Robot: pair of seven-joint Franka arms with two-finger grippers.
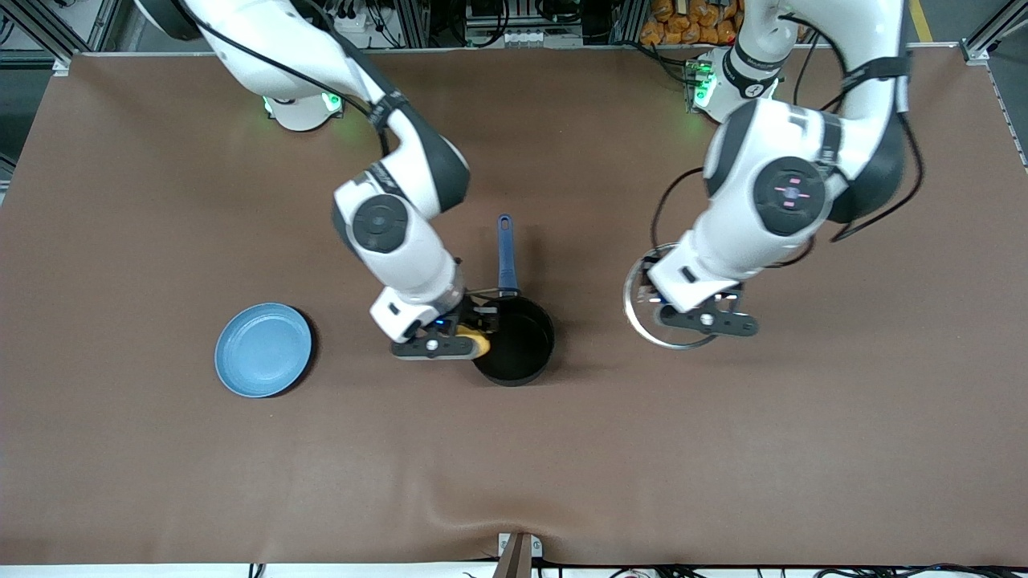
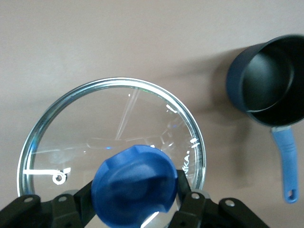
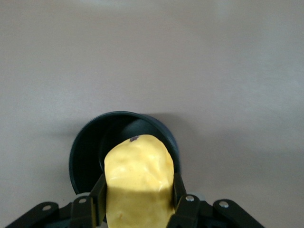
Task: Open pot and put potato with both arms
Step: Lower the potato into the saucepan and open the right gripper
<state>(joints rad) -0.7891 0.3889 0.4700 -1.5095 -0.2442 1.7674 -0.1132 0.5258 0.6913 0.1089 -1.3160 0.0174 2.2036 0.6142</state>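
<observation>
The glass lid will lie on the bare table about level with the black pot (image 1: 693, 358) (image 2: 96, 96) once the robot's left gripper releases it.
The black pot (image 1: 516, 341) stands open mid-table, its blue handle (image 1: 506, 253) pointing toward the robots' bases; it also shows in the left wrist view (image 2: 270, 83) and the right wrist view (image 3: 97, 152). My right gripper (image 1: 474, 341) is shut on the yellow potato (image 1: 479, 343) and holds it over the pot's rim on the right arm's side; the potato fills the fingers in the right wrist view (image 3: 138, 183). My left gripper (image 1: 707, 315) is shut on the blue knob (image 2: 134, 184) of the glass lid (image 1: 642, 309), beside the pot toward the left arm's end; the lid (image 2: 114, 123) is over bare table.
A flat light-blue plate (image 1: 263, 350) lies on the brown table toward the right arm's end, about level with the pot. The table's front edge runs along the bottom of the front view.
</observation>
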